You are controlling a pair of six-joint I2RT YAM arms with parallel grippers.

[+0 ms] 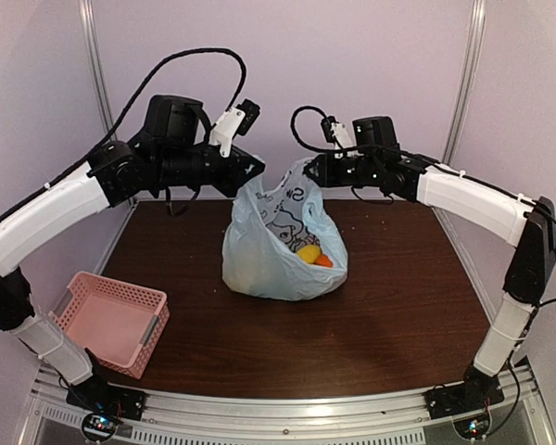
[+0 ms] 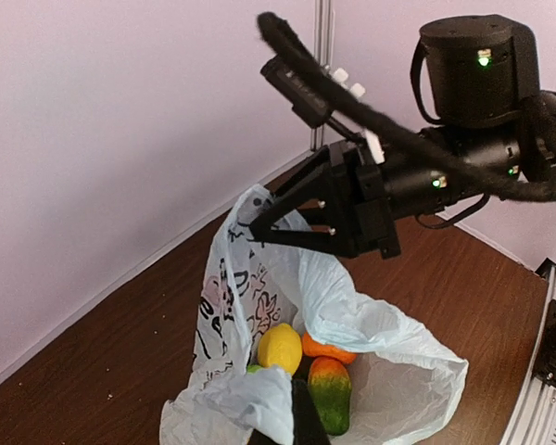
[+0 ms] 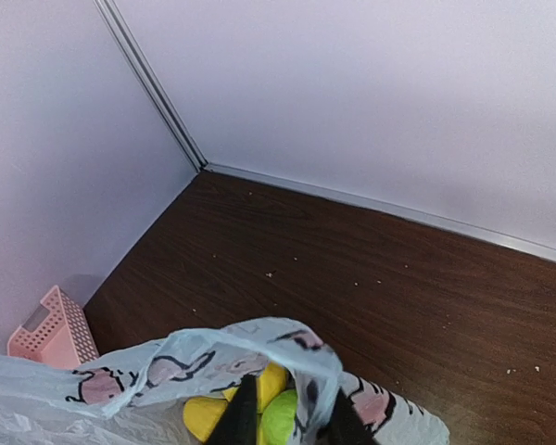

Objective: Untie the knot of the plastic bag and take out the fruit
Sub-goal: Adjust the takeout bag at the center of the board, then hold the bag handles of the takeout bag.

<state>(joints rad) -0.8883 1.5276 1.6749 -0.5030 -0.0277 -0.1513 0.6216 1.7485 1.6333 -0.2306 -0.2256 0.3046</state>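
Observation:
Next, my right gripper takes that edge (image 2: 357,313) of the bag and pulls it wide before I reach for fruit, since the side edge folds inward over the orange fruit.
The plastic bag (image 1: 269,255) stands mid-table with its mouth held open; no knot shows. My left gripper (image 1: 253,172) is shut on the bag's left rim. My right gripper (image 1: 308,172) is partly open on its right handle loop. Both hold the plastic up above the table. Inside lie a yellow fruit (image 1: 308,252) and an orange one (image 1: 324,261). The left wrist view shows the bag (image 2: 389,380), a yellow fruit (image 2: 280,346), an orange fruit (image 2: 326,350), a green-and-orange fruit (image 2: 330,397), and the right gripper (image 2: 255,227). In the right wrist view the handle loop (image 3: 259,338) shows between my fingertips, above yellow fruit (image 3: 204,417) and green fruit (image 3: 283,417).
A pink perforated basket (image 1: 111,320) sits at the near left of the table and shows in the right wrist view (image 3: 56,334). Pale walls with metal posts close the back and sides. Bare brown table (image 1: 398,306) surrounds the bag.

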